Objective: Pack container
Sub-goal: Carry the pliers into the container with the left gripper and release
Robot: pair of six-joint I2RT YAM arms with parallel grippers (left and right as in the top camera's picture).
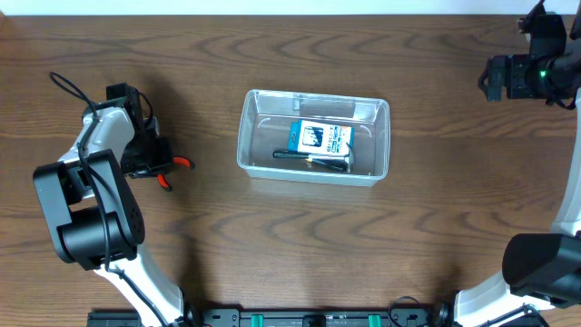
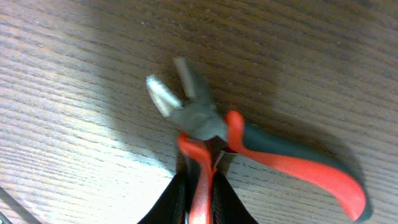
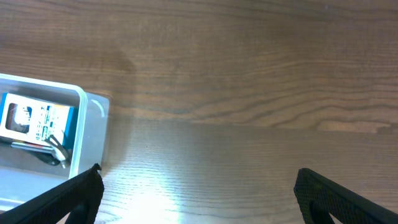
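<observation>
Next, my left gripper lets go of the pliers in the container [image 1: 270, 139] beside the blue-and-white box, by the handle of the dark tool.
The clear plastic container [image 1: 313, 136] stands at the middle of the table. It holds a blue-and-white box [image 1: 320, 137] and a dark tool [image 1: 309, 159]; part of it shows in the right wrist view [image 3: 87, 124]. Red-and-black pliers [image 2: 249, 146] lie left of it by my left arm, seen from overhead as a red bit [image 1: 172, 168]. My left gripper [image 2: 199, 199] is shut on one red handle of the pliers, jaws of the pliers open. My right gripper [image 3: 199, 193] is open and empty at the far right, above bare wood.
The right arm's base [image 1: 545, 268] stands at the front right edge, the left arm's base [image 1: 209, 319] at the front left. A black cable [image 1: 68, 86] loops by the left arm.
</observation>
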